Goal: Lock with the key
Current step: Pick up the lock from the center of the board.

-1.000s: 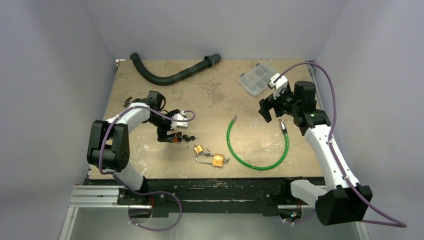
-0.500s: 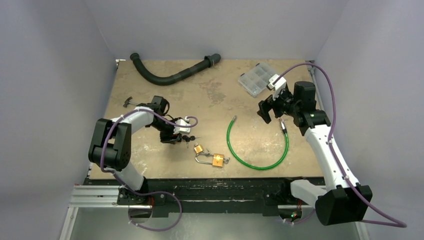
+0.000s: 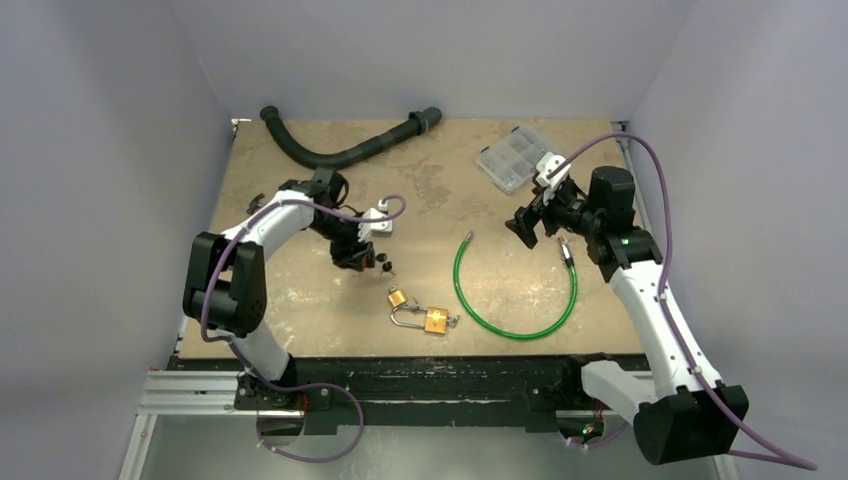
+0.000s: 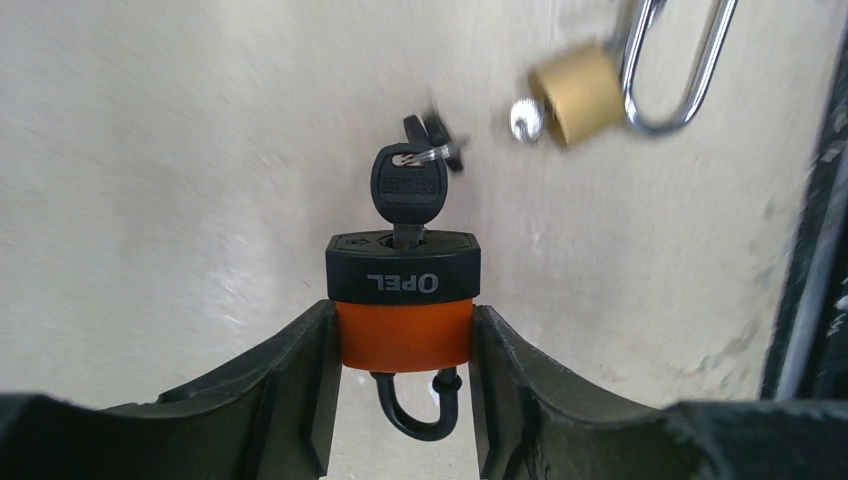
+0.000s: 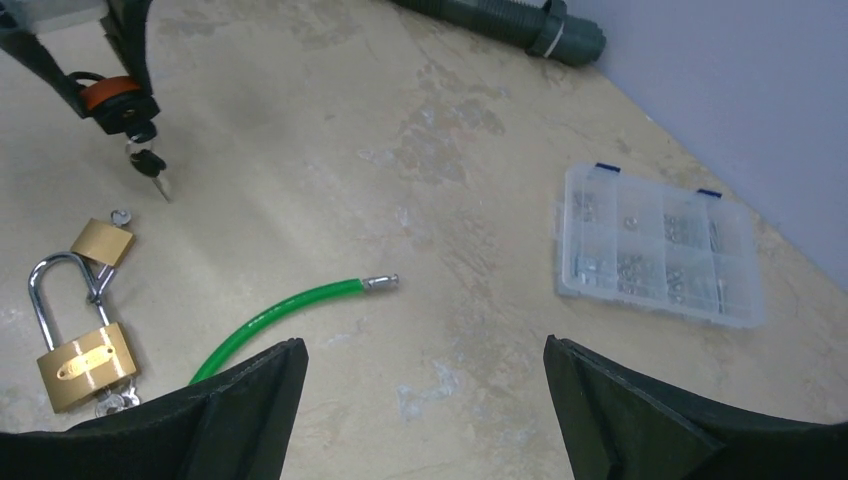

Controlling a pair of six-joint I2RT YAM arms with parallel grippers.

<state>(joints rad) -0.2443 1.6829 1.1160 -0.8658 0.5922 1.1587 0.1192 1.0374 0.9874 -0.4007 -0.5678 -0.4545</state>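
The robot's left gripper needs to release the orange padlock into the right gripper, over the table [image 3: 418,277] just behind the brass padlocks.
My left gripper [image 3: 352,255] is shut on an orange padlock with a black top [image 4: 403,330], gripping the orange body between both fingers. The padlock's black shackle points back toward the wrist. A black key [image 4: 407,190] sits in its keyhole, with a second key hanging from the ring. In the top view the keys [image 3: 385,264] dangle just above the table. The padlock also shows in the right wrist view [image 5: 110,100]. My right gripper [image 3: 527,225] is open and empty above the table's right middle, and its jaws stand wide apart in its own view [image 5: 425,365].
Two brass padlocks, one small [image 3: 398,297] and one large [image 3: 436,320], lie near the front. A green cable loop [image 3: 500,328] lies right of them. A clear organizer box [image 3: 513,157] is at the back right. A black hose [image 3: 340,155] lies along the back.
My left gripper has moved back and to the right with the orange padlock, lifting it so the keys hang. My right gripper has shifted slightly left and tilted.
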